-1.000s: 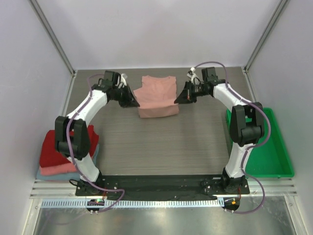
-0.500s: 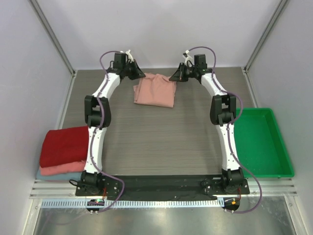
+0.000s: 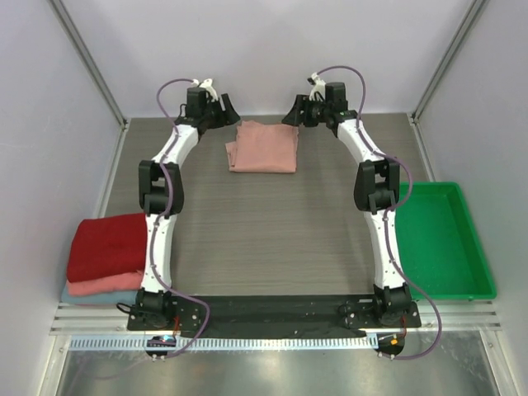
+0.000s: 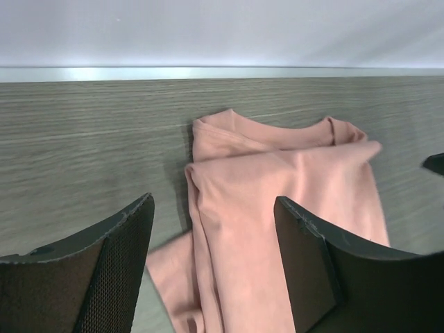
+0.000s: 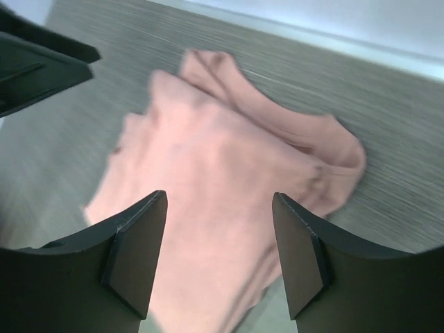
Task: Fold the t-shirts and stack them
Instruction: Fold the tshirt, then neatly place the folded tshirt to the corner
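Observation:
My left gripper is going to close on the folded side edge point(image 3: 237, 150) point(image 4: 203, 272) of the dusty-pink t-shirt, about halfway along it, where the small flap sticks out.
A dusty-pink t-shirt point(image 3: 264, 147) lies folded in a flat rectangle near the back of the table, its print hidden. My left gripper point(image 3: 224, 108) hovers open just past the shirt's back left corner, and my right gripper point(image 3: 292, 111) hovers open past its back right corner. In the left wrist view the pink shirt point(image 4: 277, 201) shows between and beyond the open left gripper point(image 4: 214, 202), untouched. The right wrist view has the shirt point(image 5: 222, 139) below the open right gripper point(image 5: 220, 198), with nothing held. A stack of folded t-shirts sits at the near left: dark red point(image 3: 107, 246) over salmon-pink point(image 3: 92, 285) over light blue point(image 3: 78, 296).
A green plastic tray point(image 3: 481, 264) sits at the right edge of the table. White walls with metal corner posts enclose the back and sides. The back wall's base runs close behind both grippers. Both arms stretch far out from their bases at the near edge.
Both grippers carried the shirt's near edge up and over to the back, then opened and let go. The shirt now lies folded flat, and both grippers have drawn back slightly.

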